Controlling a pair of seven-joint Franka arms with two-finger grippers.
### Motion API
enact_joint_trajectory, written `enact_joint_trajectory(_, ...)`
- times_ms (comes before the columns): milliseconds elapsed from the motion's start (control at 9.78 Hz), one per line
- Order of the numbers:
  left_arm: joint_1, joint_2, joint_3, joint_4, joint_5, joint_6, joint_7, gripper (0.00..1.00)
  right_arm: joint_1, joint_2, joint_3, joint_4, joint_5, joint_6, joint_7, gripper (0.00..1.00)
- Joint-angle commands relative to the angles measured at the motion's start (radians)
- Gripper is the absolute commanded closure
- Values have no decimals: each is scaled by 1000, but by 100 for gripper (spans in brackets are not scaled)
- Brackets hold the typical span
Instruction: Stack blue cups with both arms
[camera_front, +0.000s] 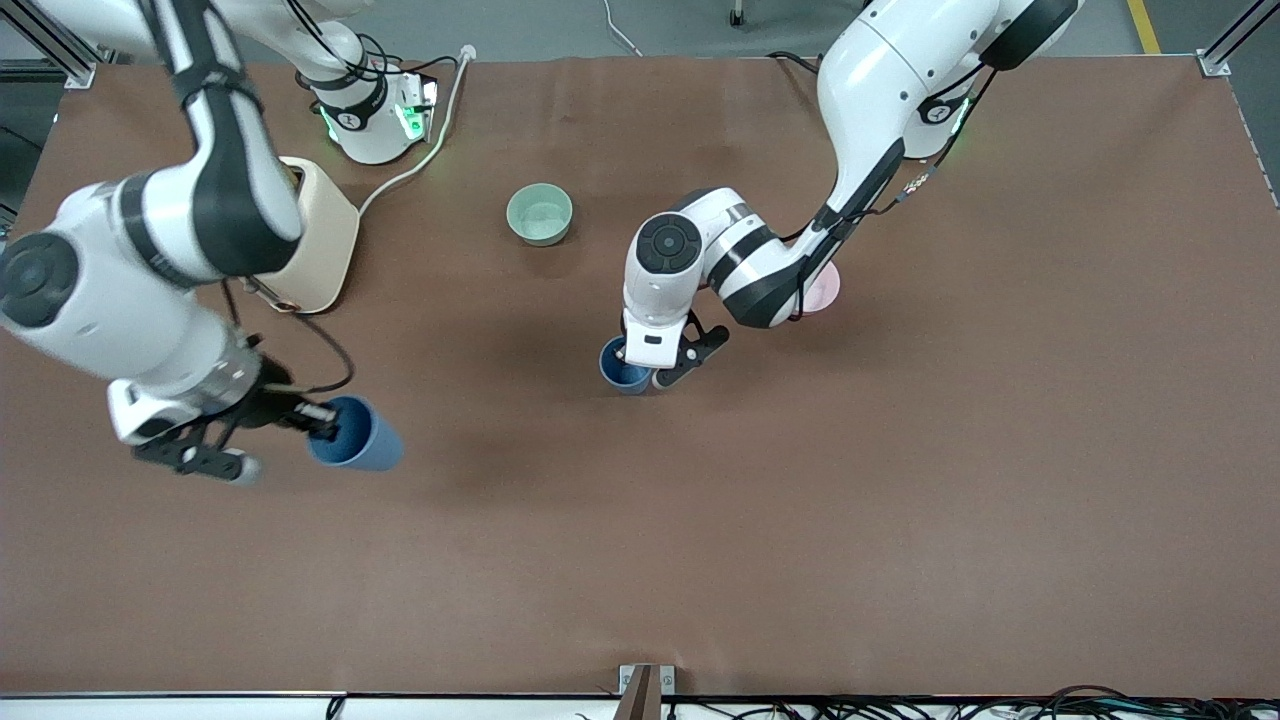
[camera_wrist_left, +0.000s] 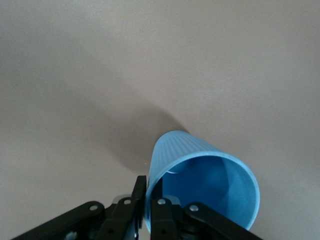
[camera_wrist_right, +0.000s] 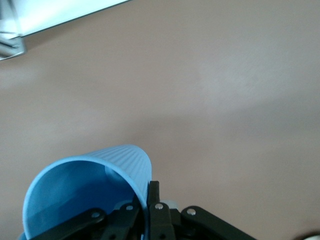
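The right gripper will release its blue cup inside the other blue cup (camera_front: 630, 359) that my left gripper holds.
Each gripper holds one blue cup by its rim, one finger inside and one outside. My right gripper (camera_front: 320, 424) is shut on a blue cup (camera_front: 358, 434), held tilted above the table at the right arm's end; in the right wrist view the gripper (camera_wrist_right: 149, 194) pinches the cup's (camera_wrist_right: 95, 185) wall. My left gripper (camera_front: 640, 368) is shut on the second blue cup (camera_front: 620, 370) near the table's middle; I cannot tell whether this cup touches the table. In the left wrist view the gripper (camera_wrist_left: 148, 189) clamps that cup's (camera_wrist_left: 200, 180) rim.
A pale green bowl (camera_front: 540, 214) stands nearer the robots' bases than the left gripper's cup. A pink bowl (camera_front: 826, 290) is mostly hidden under the left arm. A cream box (camera_front: 325, 250) and a white cable (camera_front: 420, 160) lie near the right arm's base.
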Motion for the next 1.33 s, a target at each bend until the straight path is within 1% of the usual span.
enact_joint_trajectory(0,-2,-9,16,33,26,-42,-19,0,118,-80,-14,-31,5,-86,154,99)
enact_joint_trajectory(205,38,-123,15,33,51,-239,25,0,238,-90,-14,-45,-4,-106,268,99)
enact_joint_trajectory(307,45,-192,15,33,54,-325,57,0,276,-90,-15,-72,-8,-96,280,99)
enact_joint_trajectory(409,80,-263,15,33,52,-394,109,0,310,-82,-15,-74,-9,-85,312,99)
enact_joint_trajectory(511,144,-332,9,33,48,-463,187,0,351,-78,-15,-76,-9,-58,340,99)
enact_joint_trajectory(716,218,-443,16,33,57,-533,339,0,414,-32,-15,-76,-9,11,426,99)
enact_joint_trajectory(920,338,-542,13,33,61,-571,549,0,465,39,-15,-76,-12,90,474,99)
enact_joint_trajectory(1023,381,-573,13,33,57,-605,661,0,476,65,-17,-76,-12,117,474,99)
enact_joint_trajectory(1125,444,-598,12,33,43,-610,760,0,480,85,-17,-76,-14,137,474,99)
enact_joint_trajectory(1227,496,-606,4,33,26,-630,853,0,493,108,-17,-76,-35,160,475,99)
